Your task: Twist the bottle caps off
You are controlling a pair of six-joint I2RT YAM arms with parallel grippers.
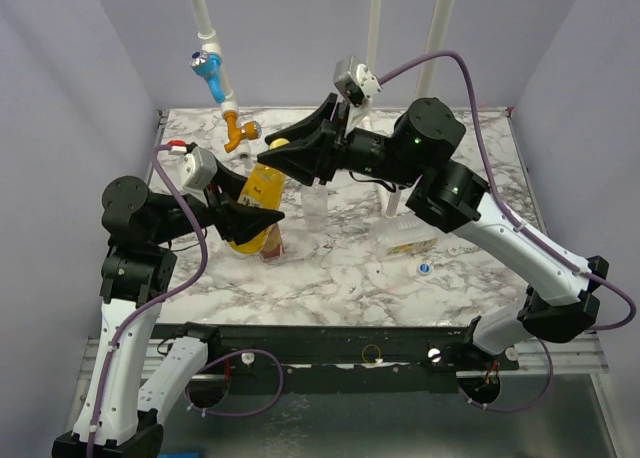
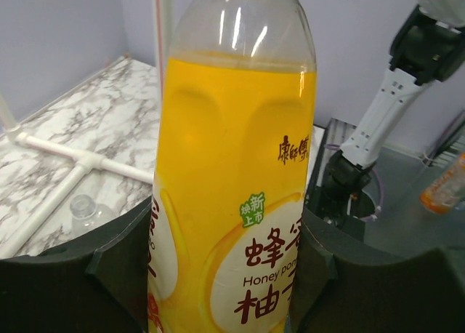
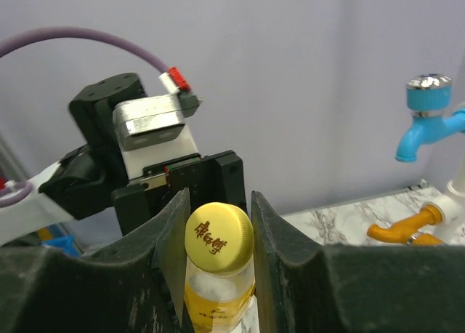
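Observation:
The robot's right gripper needs to release the yellow cap on the marble [image 1: 403, 288] just in front of the blue-and-white cap.
A yellow-orange bottle [image 1: 262, 188] is held in the air over the left middle of the marble table [image 1: 470, 158]. My left gripper [image 1: 260, 218] is shut on its labelled body [image 2: 232, 202], one dark finger [image 2: 327, 275] pressed to each side. My right gripper [image 3: 219, 235] reaches in from the right and is shut on the bottle's yellow cap [image 3: 218, 237], and the fingers [image 3: 171, 235] touch both sides of the cap. From the top view the cap [image 1: 281, 142] just shows beneath the right gripper [image 1: 283, 154]. A slim clear bottle [image 1: 315, 203] stands right of the yellow one. A blue-and-white cap [image 1: 425, 268] lies loose on the table.
A white pipe with a blue tap [image 1: 207, 66] and an orange tap [image 1: 238, 131] rises at the back left. White pipes [image 2: 73, 158] lie on the marble. Another clear bottle [image 1: 392, 200] lies on its side under the right arm. A brown bottle with a red label [image 1: 272, 246] sits by the left gripper.

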